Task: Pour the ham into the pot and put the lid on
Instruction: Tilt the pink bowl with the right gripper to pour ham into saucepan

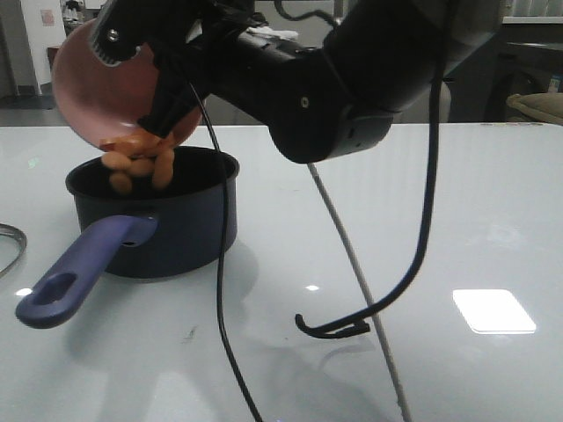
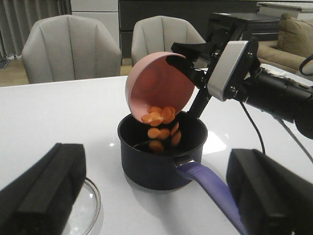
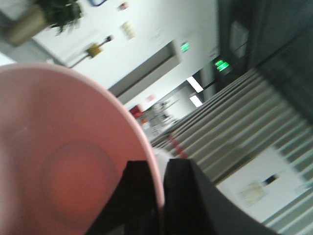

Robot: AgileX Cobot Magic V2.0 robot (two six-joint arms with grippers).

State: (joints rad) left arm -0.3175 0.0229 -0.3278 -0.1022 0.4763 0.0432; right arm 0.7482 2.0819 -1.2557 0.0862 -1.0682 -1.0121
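Note:
I should let go of the pink bowl with my right gripper on the bare table (image 1: 442,264) just past the bright square of light.
My right gripper (image 1: 169,98) is shut on the rim of a pink bowl (image 1: 92,83), which it holds tipped steeply above the pot (image 1: 180,237). Orange-pink ham (image 1: 139,163) slides off the bowl's lower edge and drops into the pot's black inside; in the left wrist view the ham (image 2: 161,125) shows partly in the bowl and partly falling. The pot's purple handle (image 1: 79,268) points toward the table's front left. The lid (image 2: 94,203) lies flat on the table beside the pot. My left gripper (image 2: 156,161) stands open and empty, short of the pot (image 2: 156,166). In the right wrist view the right gripper (image 3: 159,196) pinches the bowl's rim (image 3: 142,142).
The right arm (image 1: 352,79) reaches across above the table's middle. A black cable (image 1: 220,308) hangs from it and trails over the table in front of the pot, and another cable ends in a clip (image 1: 332,330). Grey chairs (image 2: 73,46) stand behind the far table edge.

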